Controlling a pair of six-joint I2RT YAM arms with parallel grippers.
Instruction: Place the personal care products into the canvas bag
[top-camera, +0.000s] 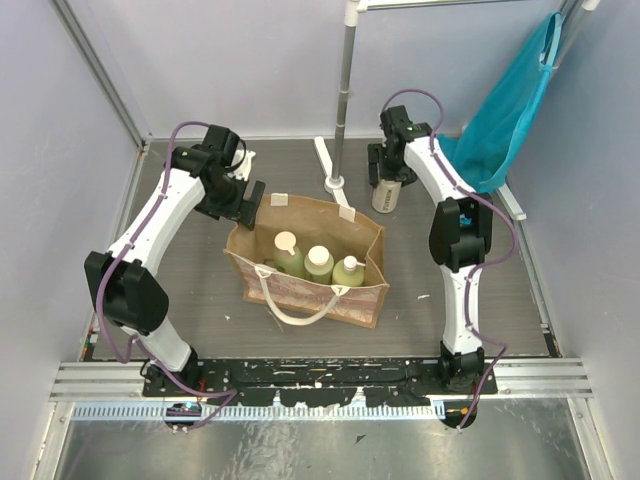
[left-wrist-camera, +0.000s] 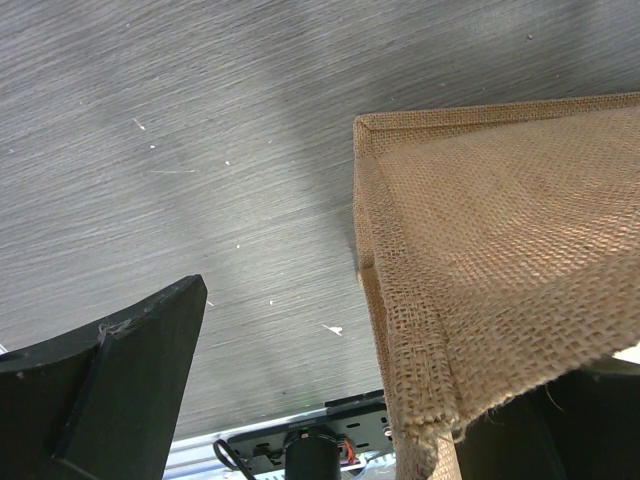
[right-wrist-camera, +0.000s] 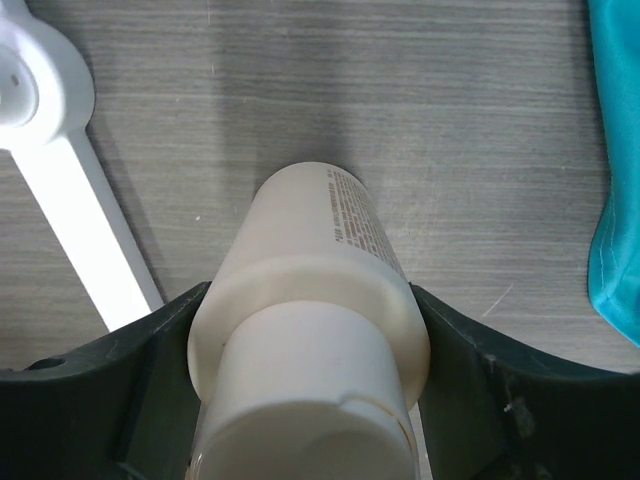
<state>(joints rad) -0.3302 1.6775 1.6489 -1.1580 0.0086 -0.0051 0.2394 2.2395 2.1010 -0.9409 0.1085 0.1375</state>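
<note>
My right gripper should release the bottle it has inside the canvas bag, setting it between the middle bottle and the bag's front side (top-camera: 308, 287).
The canvas bag (top-camera: 345, 232) stands open mid-table, a cream handle hanging over its front. Three bottles of pale yellow-green liquid stand inside it: left (top-camera: 288, 256), middle (top-camera: 319, 263), right (top-camera: 349, 271). A fourth bottle (top-camera: 386, 194) stands upright on the table behind the bag's right corner. My right gripper (top-camera: 392, 172) is shut on it; in the right wrist view both fingers (right-wrist-camera: 455, 345) press the bottle (right-wrist-camera: 320, 240) at its shoulder. My left gripper (top-camera: 246, 206) is open at the bag's back-left corner; the burlap rim (left-wrist-camera: 480, 250) lies between its jaws, near the right finger.
A white stand with a metal pole (top-camera: 340, 150) rises just behind the bag; its base arm (right-wrist-camera: 75, 210) lies left of the held bottle. A teal cloth (top-camera: 505, 110) hangs at the back right and shows at the right edge (right-wrist-camera: 615, 200). A metal rail (top-camera: 320, 378) runs along the near edge.
</note>
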